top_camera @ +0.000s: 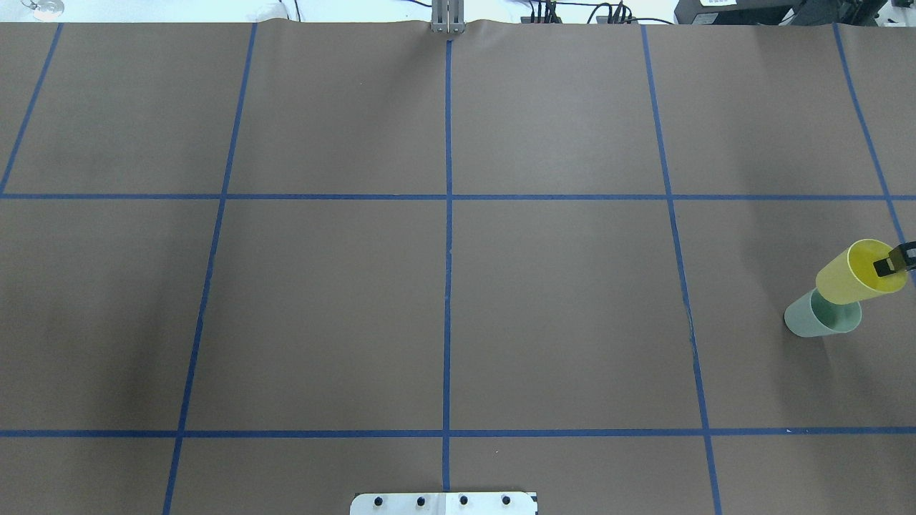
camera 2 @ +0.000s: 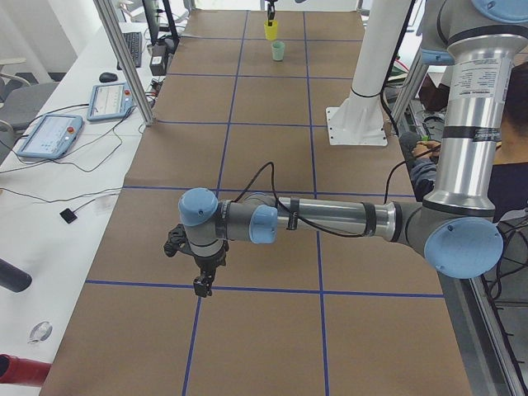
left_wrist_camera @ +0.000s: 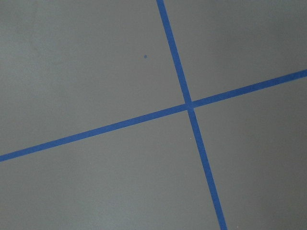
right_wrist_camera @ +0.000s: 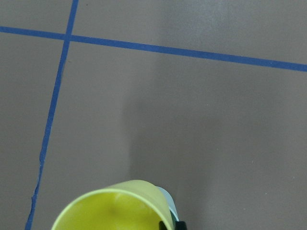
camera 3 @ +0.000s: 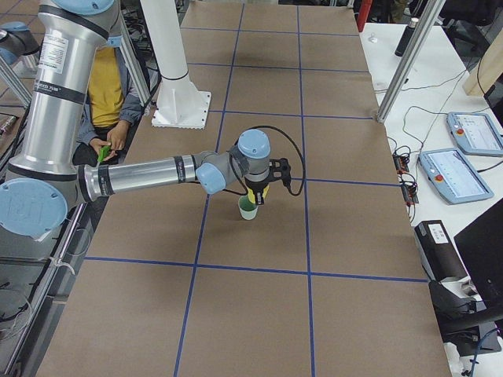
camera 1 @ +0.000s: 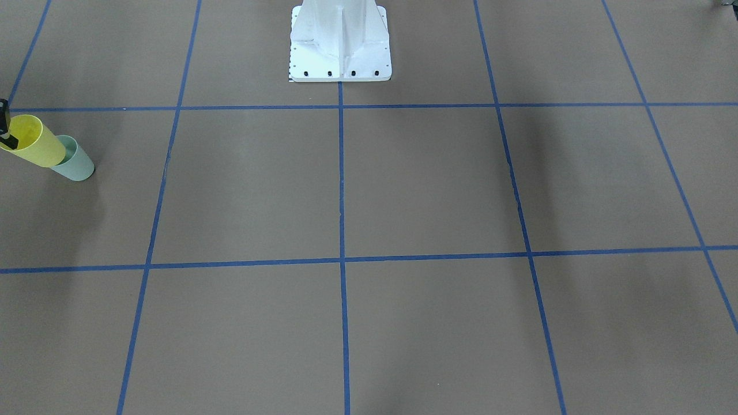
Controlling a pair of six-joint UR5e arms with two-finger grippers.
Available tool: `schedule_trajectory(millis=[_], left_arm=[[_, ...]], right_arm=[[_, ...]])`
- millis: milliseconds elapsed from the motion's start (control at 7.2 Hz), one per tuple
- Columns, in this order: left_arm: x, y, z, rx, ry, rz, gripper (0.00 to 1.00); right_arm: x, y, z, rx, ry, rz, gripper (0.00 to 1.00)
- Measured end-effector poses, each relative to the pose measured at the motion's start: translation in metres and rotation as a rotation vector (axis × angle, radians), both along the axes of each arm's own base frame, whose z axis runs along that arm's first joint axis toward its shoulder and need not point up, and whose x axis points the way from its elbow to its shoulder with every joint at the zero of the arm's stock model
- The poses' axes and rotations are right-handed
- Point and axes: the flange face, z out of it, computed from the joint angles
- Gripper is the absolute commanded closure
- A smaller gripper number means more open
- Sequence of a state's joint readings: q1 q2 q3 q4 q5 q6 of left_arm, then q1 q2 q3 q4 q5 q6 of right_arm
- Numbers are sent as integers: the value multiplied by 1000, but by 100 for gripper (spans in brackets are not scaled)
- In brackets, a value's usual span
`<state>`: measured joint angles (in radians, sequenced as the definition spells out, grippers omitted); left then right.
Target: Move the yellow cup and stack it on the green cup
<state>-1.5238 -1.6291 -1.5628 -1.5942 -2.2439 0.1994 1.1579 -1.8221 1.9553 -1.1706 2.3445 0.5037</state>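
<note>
My right gripper should release the yellow cup inside the opening of the green cup (camera 1: 62,152) (right_wrist_camera: 144,218).
The yellow cup (camera 1: 37,147) hangs at the table's right end, tilted, with its base over the mouth of the green cup (camera 1: 75,161). The green cup (top_camera: 816,318) stands upright on the brown table. My right gripper (top_camera: 891,265) is shut on the rim of the yellow cup (top_camera: 851,279), one finger inside it. I cannot tell whether the two cups touch. The right wrist view shows the yellow cup (right_wrist_camera: 110,208) from above, with a sliver of the green cup (right_wrist_camera: 165,196) behind it. My left gripper (camera 2: 200,285) hovers low over a tape crossing near the left end; I cannot tell whether it is open or shut.
The white robot pedestal (camera 1: 340,46) stands at the table's robot-side edge. Blue tape lines grid the brown table. A seated operator in a yellow shirt (camera 3: 106,86) is beside the robot. Tablets (camera 2: 49,136) and aluminium posts (camera 2: 124,58) line the far side.
</note>
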Motion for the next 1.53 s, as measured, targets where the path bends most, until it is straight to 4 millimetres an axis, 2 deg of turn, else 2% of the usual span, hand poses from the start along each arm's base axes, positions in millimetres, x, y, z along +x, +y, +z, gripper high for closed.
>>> schedule_trajectory(millis=[278, 972, 1111, 1250, 1528], left_arm=[[0, 0, -1, 3, 0, 0, 0], [1, -1, -1, 7, 1, 1, 0], [1, -1, -2, 8, 1, 2, 0], [1, -1, -2, 9, 1, 2, 0], [1, -1, -2, 9, 1, 2, 0]], right_arm=[[-9, 4, 0, 1, -5, -8, 100], [-13, 22, 17, -8, 62, -16, 100], [-14, 23, 18, -8, 66, -18, 72], [-16, 24, 18, -8, 66, -23, 1], [-22, 24, 16, -4, 60, -37, 0]])
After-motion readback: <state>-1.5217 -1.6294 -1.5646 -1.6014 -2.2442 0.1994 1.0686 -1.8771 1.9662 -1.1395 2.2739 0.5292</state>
